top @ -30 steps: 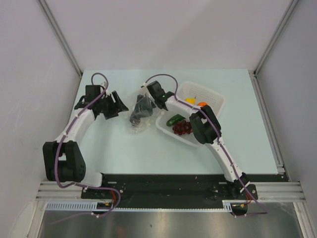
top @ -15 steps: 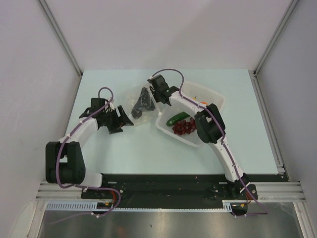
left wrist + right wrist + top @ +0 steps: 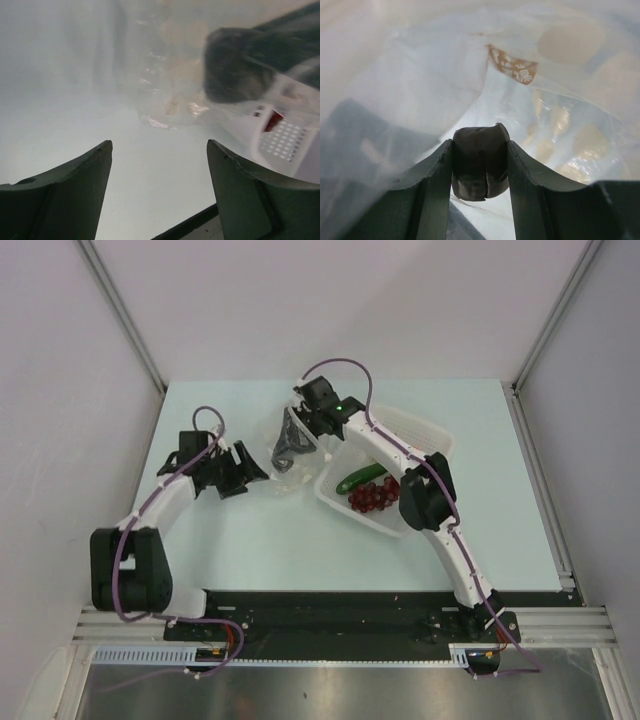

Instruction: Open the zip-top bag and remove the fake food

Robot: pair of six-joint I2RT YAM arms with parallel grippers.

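The dark round fruit will lie between the grape bunch and the white basket's side (image 3: 413, 481) after my right gripper lets it go.
The clear zip-top bag (image 3: 291, 469) hangs crumpled at the table's middle, left of the basket. My right gripper (image 3: 291, 443) reaches into it from the back. In the right wrist view the right gripper (image 3: 480, 150) is shut on a small dark round fruit (image 3: 480, 165), with bag plastic (image 3: 445, 65) all around. My left gripper (image 3: 248, 466) is open and empty just left of the bag. In the left wrist view the left gripper (image 3: 159, 150) has its jaws wide apart, short of the bag (image 3: 170, 80). The green cucumber (image 3: 360, 478) and the grape bunch (image 3: 372, 495) lie in the basket.
The white perforated basket (image 3: 425, 435) stands right of the bag, partly under my right arm, and it also shows in the left wrist view (image 3: 287, 142). The table's black front edge lies near the left fingers.
My right gripper has drawn back and up, lifting the bag with it. My left gripper swung in toward the bag, then shifted slightly toward the back.
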